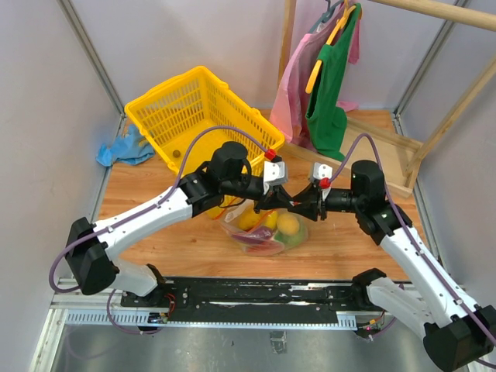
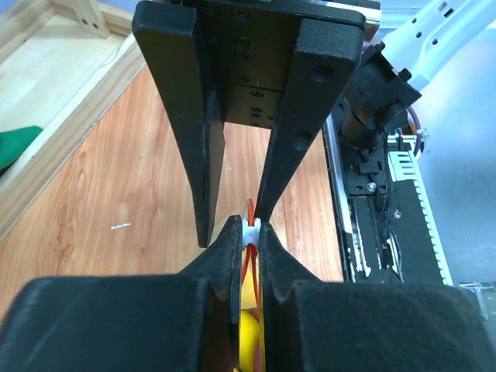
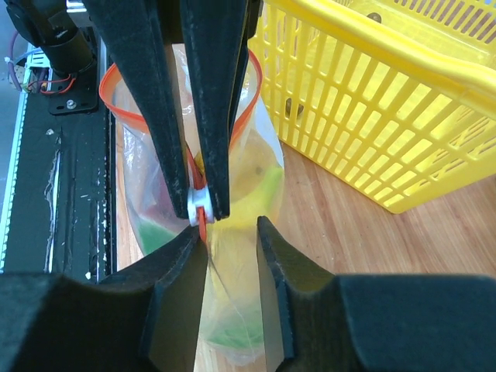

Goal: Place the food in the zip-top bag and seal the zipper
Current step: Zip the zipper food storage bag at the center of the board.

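Next, my left gripper draws the white slider (image 2: 250, 232) away only after my right gripper's open fingers pinch the zipper's short end, which sits loose between them.
The clear zip-top bag (image 1: 267, 229) stands on the wooden table between both arms, its mouth partly open. Inside are a yellow-orange fruit (image 1: 287, 225), a green piece (image 1: 293, 240) and a red-purple piece (image 1: 258, 241). My left gripper (image 1: 280, 200) is shut on the white slider (image 2: 249, 230) of the red-orange zipper (image 3: 102, 91). My right gripper (image 1: 299, 205) faces it, open, its jaws straddling the bag's end just past the slider (image 3: 197, 206). One right fingertip (image 3: 194, 242) touches the strip. In the right wrist view the right gripper (image 3: 230, 232) has clear plastic between its jaws.
A yellow plastic basket (image 1: 186, 108) stands behind the bag and close to its side (image 3: 387, 93). A blue cloth (image 1: 124, 147) lies at the far left. Clothes (image 1: 329, 77) hang on a wooden rack at the back right. A black rail (image 1: 271, 298) runs along the near edge.
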`<action>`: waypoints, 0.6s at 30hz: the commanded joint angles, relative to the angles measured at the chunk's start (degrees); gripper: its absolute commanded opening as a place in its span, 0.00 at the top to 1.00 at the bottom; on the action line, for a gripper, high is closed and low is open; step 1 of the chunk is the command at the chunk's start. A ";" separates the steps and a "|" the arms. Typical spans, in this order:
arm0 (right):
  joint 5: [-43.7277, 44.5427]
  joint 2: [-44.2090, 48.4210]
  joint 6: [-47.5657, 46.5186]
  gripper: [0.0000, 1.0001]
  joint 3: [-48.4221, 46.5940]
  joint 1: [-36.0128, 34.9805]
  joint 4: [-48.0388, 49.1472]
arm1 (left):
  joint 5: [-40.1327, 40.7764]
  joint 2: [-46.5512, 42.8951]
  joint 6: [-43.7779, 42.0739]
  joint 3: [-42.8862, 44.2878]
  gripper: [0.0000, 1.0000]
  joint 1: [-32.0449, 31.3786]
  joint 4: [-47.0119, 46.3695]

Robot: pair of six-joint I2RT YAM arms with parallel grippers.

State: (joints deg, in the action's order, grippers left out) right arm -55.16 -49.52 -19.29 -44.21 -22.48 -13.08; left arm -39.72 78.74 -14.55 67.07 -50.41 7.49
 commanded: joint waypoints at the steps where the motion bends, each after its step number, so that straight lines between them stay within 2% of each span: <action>1: -2.09 -0.76 1.45 0.67 -0.34 -0.84 4.68 | -2.96 0.61 1.83 1.59 1.00 0.14 -3.70; 5: -4.05 -2.45 2.72 0.67 -0.07 -1.83 7.30 | -3.01 0.79 2.75 0.98 1.00 0.01 -5.01; 7: -4.17 -2.92 2.72 0.76 0.14 -2.04 7.76 | -2.89 0.89 3.07 1.00 1.00 -0.04 -5.27; 9: -3.29 -2.88 2.10 0.90 0.32 -2.04 7.62 | -1.92 0.68 3.30 0.87 0.99 -0.01 -5.08; 10: -3.07 -2.72 1.65 0.97 0.28 -2.05 7.24 | -0.99 0.52 3.56 0.75 0.96 -0.08 -5.03; 11: -2.99 -2.57 1.36 0.99 0.14 -2.04 6.75 | -0.09 0.34 3.90 0.58 0.92 -0.03 -5.03; 15: -2.88 -2.34 1.23 0.99 -0.21 -2.01 6.03 | 3.00 -0.38 4.53 -0.58 0.75 -0.03 -4.98; 18: -2.72 -2.34 1.37 0.99 -0.24 -2.04 6.05 | 4.17 -0.52 5.20 -1.19 0.70 -0.03 -5.02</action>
State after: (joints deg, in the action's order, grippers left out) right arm -57.63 -52.36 -17.41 -44.03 -23.51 -9.54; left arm -37.21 79.22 -10.79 66.94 -49.91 4.62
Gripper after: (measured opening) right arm 0.012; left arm 0.285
